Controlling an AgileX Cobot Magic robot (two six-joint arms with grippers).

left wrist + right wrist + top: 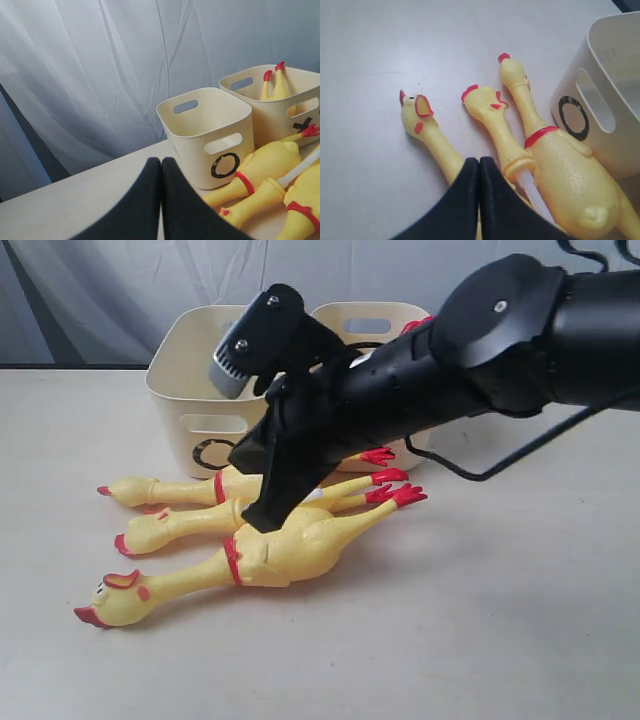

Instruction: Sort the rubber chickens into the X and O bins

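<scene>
Next, I will move my right gripper to the middle chicken's neck (197, 521) (506, 141), between its head and the white tube, and close it there.
Three rubber chickens lie side by side on the table, heads to the left: front one (270, 555), middle one (190, 525), back one (165, 488). Behind them stand the O bin (190, 390) and the X bin (385, 325). A fourth chicken (275, 85) sticks feet-up out of the X bin (280, 117). My right gripper (265, 523) reaches in from the right, shut and empty, with its tip over the front chicken (432, 135); contact is unclear. My left gripper (161, 159) is shut and empty, held level well in front of the O bin (200, 130). It is outside the exterior view.
A white curtain hangs behind the table. A black cable (500, 465) loops over the table on the right. The middle chicken (490, 110) has a white tube (532, 192) showing at its neck. The O bin (615, 100) stands close beside the back chicken (560, 165).
</scene>
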